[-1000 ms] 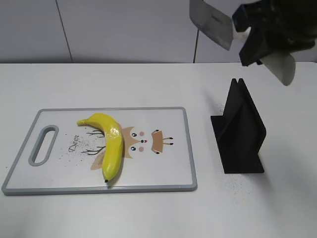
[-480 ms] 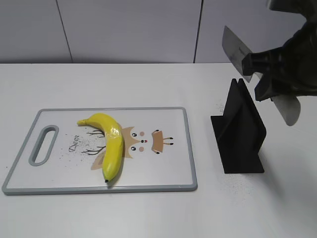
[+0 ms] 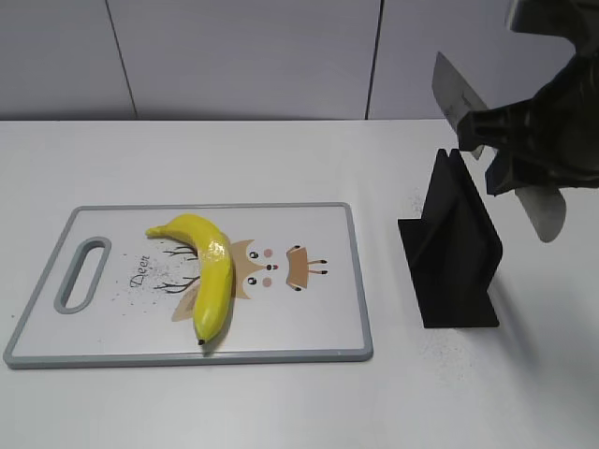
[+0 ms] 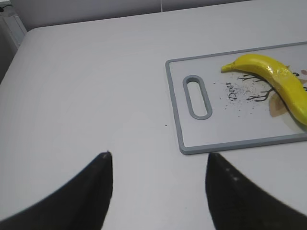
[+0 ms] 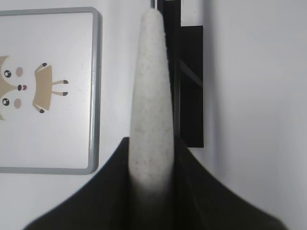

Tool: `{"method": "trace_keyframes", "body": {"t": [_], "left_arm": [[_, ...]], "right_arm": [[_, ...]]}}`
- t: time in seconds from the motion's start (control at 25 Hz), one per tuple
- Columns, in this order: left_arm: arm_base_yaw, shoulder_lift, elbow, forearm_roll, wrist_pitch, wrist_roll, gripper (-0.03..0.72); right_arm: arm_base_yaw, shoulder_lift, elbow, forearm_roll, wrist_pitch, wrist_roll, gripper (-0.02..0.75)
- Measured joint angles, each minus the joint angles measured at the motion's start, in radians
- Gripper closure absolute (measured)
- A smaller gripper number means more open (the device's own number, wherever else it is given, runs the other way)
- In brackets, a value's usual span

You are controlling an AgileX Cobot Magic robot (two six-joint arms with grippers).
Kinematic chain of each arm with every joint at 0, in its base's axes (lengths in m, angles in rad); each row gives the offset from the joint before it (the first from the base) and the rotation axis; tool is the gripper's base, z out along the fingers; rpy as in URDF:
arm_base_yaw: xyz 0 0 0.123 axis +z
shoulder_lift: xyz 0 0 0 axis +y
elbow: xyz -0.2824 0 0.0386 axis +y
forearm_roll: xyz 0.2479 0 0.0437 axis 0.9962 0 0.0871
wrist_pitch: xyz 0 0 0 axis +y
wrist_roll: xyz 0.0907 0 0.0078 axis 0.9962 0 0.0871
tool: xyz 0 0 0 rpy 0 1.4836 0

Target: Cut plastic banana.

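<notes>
My right gripper is going to set the knife down in the black knife stand (image 3: pixel 481 217) (image 5: pixel 175 62) beside the board, and I should let it go there. The knife is in the air just above the stand.
The plastic banana (image 3: pixel 208 271), bright yellow and curved with a shiny middle band, lies on the left half of the cutting board (image 3: pixel 318 323). It also shows in the left wrist view (image 4: pixel 280 81). My right gripper (image 3: pixel 524 131) is shut on a knife's white handle (image 5: pixel 151 96). It holds the knife in the air, with the grey blade (image 3: pixel 454 89) pointing up and left just above the black knife stand (image 3: pixel 454 243). My left gripper (image 4: pixel 158 155) is open and empty over bare table, left of the board's handle slot (image 4: pixel 197 96).
The board, grey-rimmed with a deer drawing (image 3: pixel 271 267), lies front left. The black stand is to its right and shows in the right wrist view (image 5: pixel 189 96) beside the board's edge (image 5: pixel 93 96). A grey wall is behind.
My right gripper has carried the knife to the right and down, bringing the blade to just above the black stand. The banana and board have not moved.
</notes>
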Motion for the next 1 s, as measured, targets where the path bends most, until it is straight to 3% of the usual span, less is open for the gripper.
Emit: {"method": "trace_keyframes", "body": {"t": [0.56,1.0], "left_arm": [[0.002,0.000,0.000,0.001,0.001,-0.003,0.100],[0.002,0.000,0.000,0.001,0.001,-0.003,0.100]], "right_arm": [[-0.005,0.048,0.075,-0.026,-0.071,0.043,0.577],[-0.005,0.123,0.075,-0.021,-0.007,0.026,0.577]]}}
